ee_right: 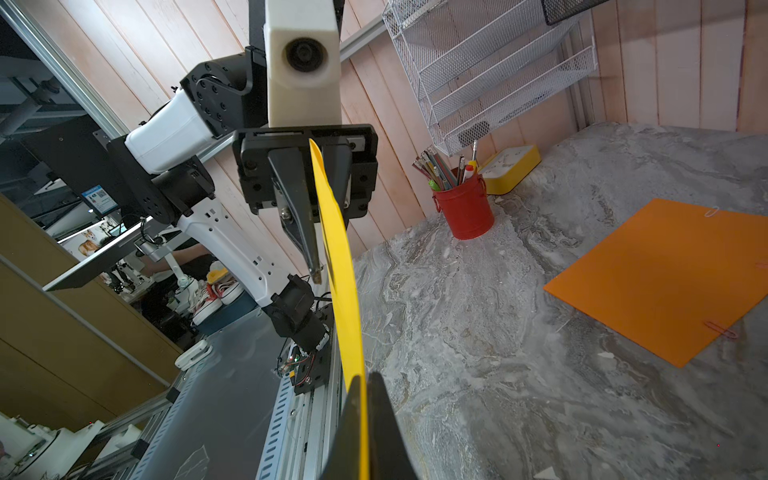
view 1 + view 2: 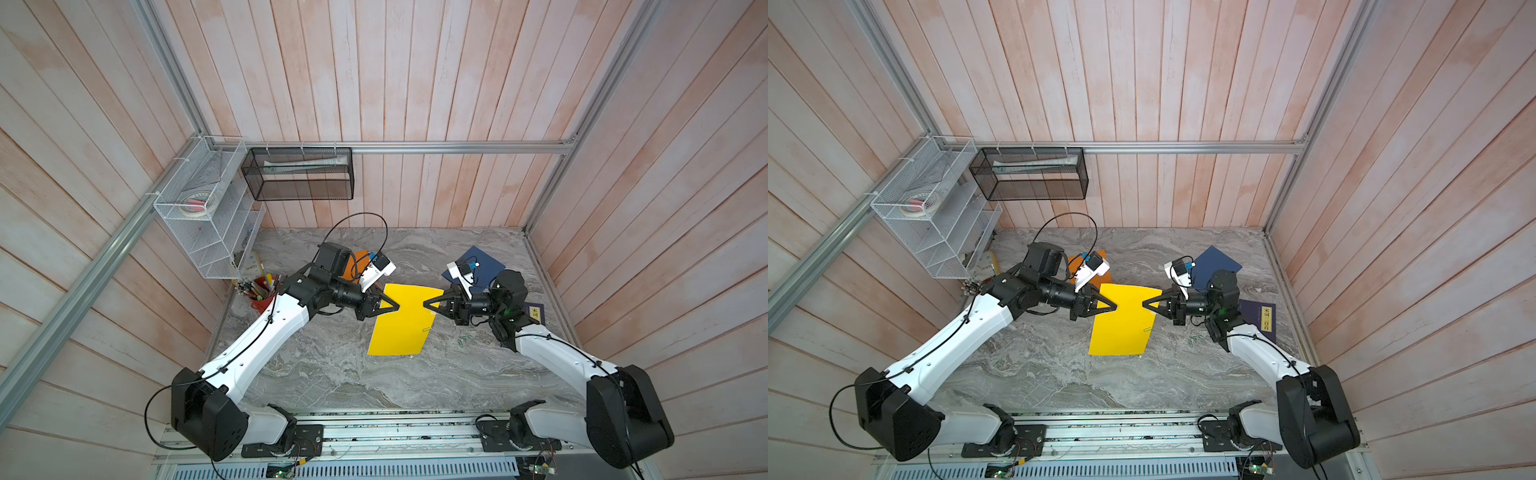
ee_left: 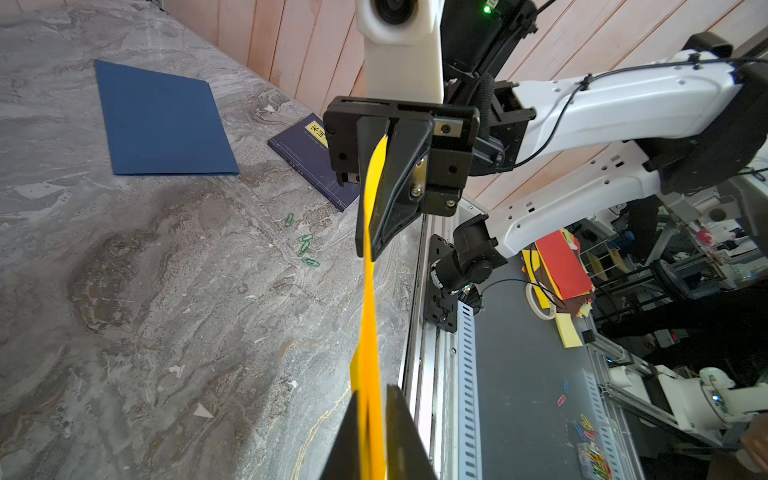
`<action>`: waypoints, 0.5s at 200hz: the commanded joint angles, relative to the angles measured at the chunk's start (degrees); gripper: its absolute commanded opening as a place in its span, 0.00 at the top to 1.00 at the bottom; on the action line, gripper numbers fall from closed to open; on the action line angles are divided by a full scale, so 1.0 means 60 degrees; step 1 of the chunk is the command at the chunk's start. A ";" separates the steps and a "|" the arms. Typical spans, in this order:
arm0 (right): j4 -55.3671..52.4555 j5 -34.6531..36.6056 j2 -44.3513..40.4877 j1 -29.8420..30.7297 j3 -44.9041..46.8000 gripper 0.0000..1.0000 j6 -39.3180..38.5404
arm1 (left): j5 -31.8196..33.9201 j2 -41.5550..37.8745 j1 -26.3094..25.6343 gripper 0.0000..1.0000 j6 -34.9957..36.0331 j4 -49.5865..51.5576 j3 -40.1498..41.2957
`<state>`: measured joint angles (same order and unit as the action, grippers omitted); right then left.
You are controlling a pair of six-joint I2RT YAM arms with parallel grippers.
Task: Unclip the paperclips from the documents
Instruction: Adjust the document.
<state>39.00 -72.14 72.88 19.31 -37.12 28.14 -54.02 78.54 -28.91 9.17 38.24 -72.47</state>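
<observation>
I should use my left gripper to take the document deeper (image 2: 404, 308) and pull it back, because my right gripper's fingers reach far past the yellow document's edge.
The yellow document (image 2: 405, 328) hangs above the table between both grippers, with a small paperclip (image 2: 427, 329) on its right edge. My right gripper (image 1: 365, 378) is shut on that right edge. My left gripper (image 3: 374, 395) straddles the left edge, its jaws slightly apart with a thin gap beside the sheet. The orange document (image 1: 665, 282) lies flat at the back left with a silvery paperclip (image 1: 711, 212) and a pink one (image 1: 721, 330). The dark blue document (image 3: 162, 120) lies at the back right. Several green paperclips (image 3: 305, 245) lie loose on the table.
A navy book (image 3: 307, 153) lies under the right arm. A red pot of pens (image 1: 463, 212) and a yellow box (image 1: 509, 168) stand at the back left. A white wire rack (image 2: 208, 208) and a black mesh basket (image 2: 299, 174) hang on the walls.
</observation>
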 commanded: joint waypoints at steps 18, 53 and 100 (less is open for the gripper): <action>-0.0031 -0.0091 -0.0034 0.0175 -0.0404 1.00 0.0027 | -0.0317 0.0049 0.0029 0.75 -0.0429 -0.0490 0.0196; -0.0045 -0.0036 -0.0003 0.0297 -0.0456 1.00 0.0029 | -0.0516 -0.0033 0.0025 0.73 -0.0983 -0.1301 0.0497; -0.0175 0.0058 -0.0075 0.0372 -0.0530 1.00 -0.0015 | -0.0483 0.0020 0.0013 0.89 -0.1234 -0.1568 0.0550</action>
<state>38.74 -72.03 72.88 21.30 -38.50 28.14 -56.16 78.54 -28.91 2.63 31.33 -69.93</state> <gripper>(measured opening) 0.048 0.146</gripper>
